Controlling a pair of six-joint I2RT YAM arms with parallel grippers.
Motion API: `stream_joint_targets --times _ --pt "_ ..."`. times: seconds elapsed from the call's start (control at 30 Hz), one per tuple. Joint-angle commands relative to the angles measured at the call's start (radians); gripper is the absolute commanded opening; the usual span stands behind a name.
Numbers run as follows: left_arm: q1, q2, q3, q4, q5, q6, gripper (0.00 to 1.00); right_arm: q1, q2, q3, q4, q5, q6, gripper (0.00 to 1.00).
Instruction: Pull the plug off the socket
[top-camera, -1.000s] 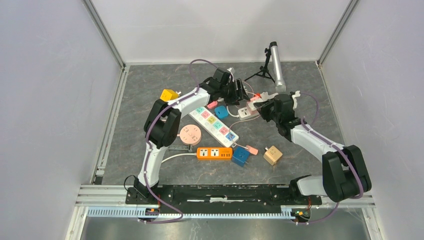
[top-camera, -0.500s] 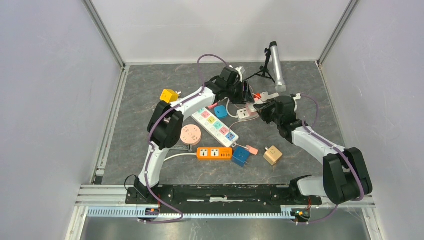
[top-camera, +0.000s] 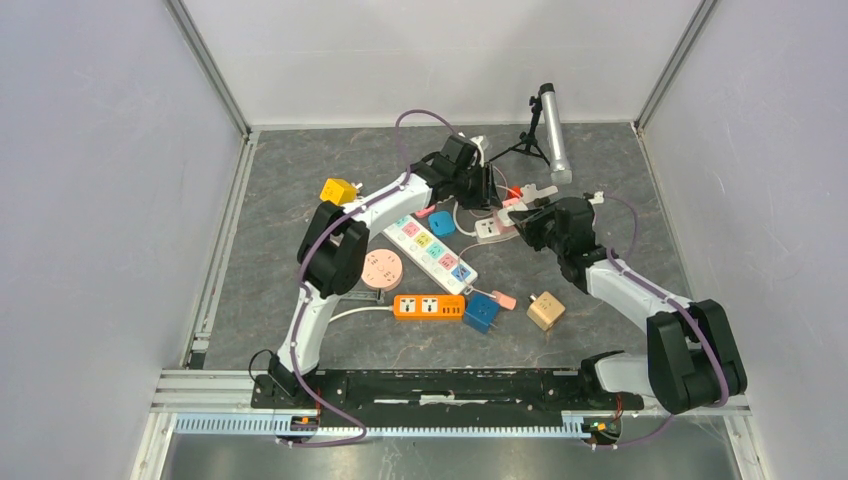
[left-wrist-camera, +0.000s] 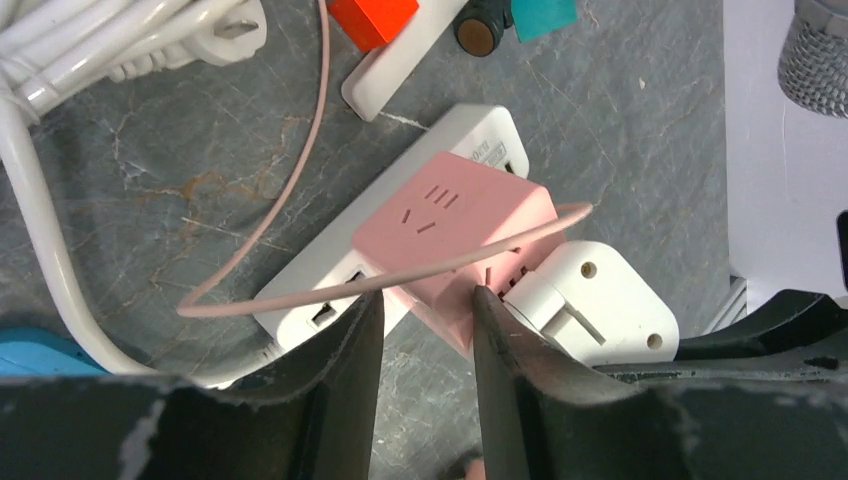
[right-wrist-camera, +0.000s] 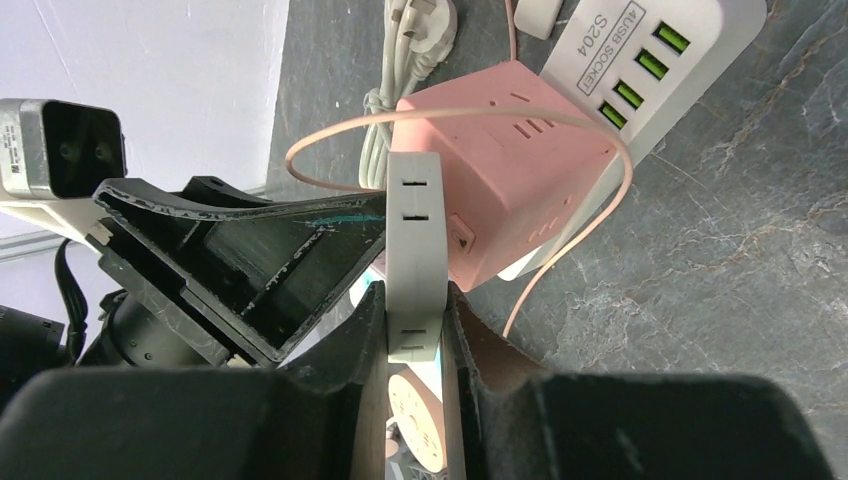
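Note:
The robot's right gripper needs to release the flat white plug on the bare table (top-camera: 561, 258) just behind the tan cube.
A pink cube socket (left-wrist-camera: 450, 220) sits on a white USB power strip (left-wrist-camera: 300, 300) at the back of the table, with a thin pink cable looped over it. A flat white plug (right-wrist-camera: 415, 250) is pushed into the cube's side. My right gripper (right-wrist-camera: 415, 295) is shut on this plug (left-wrist-camera: 600, 300), one finger on each flat face. My left gripper (left-wrist-camera: 425, 300) comes from the opposite side. It is open, its jaws narrow around the cube's near corner, with a gap beside the left finger. From above, both grippers (top-camera: 490, 185) (top-camera: 530, 222) meet at the cube (top-camera: 512, 202).
A long white strip with coloured outlets (top-camera: 430, 245), an orange strip (top-camera: 428, 306), blue (top-camera: 482, 312), tan (top-camera: 545, 310) and yellow (top-camera: 338, 190) cubes and a round pink socket (top-camera: 381, 268) lie around. A tripod with a silver cylinder (top-camera: 548, 130) stands behind. A thick white cord (left-wrist-camera: 40, 250) runs at left.
My left arm has moved slightly right at the pink cube and its jaws have narrowed around the corner. My right gripper has kept its hold on the white plug and shifted slightly.

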Motion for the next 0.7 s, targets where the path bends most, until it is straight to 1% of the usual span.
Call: stream_joint_targets --times 0.0,0.3,0.4,0.53,0.67 --pt "-0.014 0.091 0.006 -0.172 -0.058 0.068 0.43 -0.001 -0.028 -0.039 0.035 -0.083 -0.029 0.0" --pt "-0.015 0.107 0.026 -0.205 -0.061 0.057 0.42 -0.022 -0.026 -0.06 0.089 -0.143 -0.018 0.0" --pt "-0.015 0.117 0.031 -0.24 -0.081 0.052 0.43 -0.031 -0.032 -0.083 0.212 -0.165 -0.015 0.0" --pt "-0.015 0.141 0.036 -0.285 -0.095 0.037 0.42 -0.047 -0.03 -0.137 0.464 -0.209 0.045 0.0" --pt "-0.015 0.166 0.055 -0.329 -0.11 0.03 0.42 -0.057 -0.021 -0.139 0.543 -0.226 0.065 0.0"
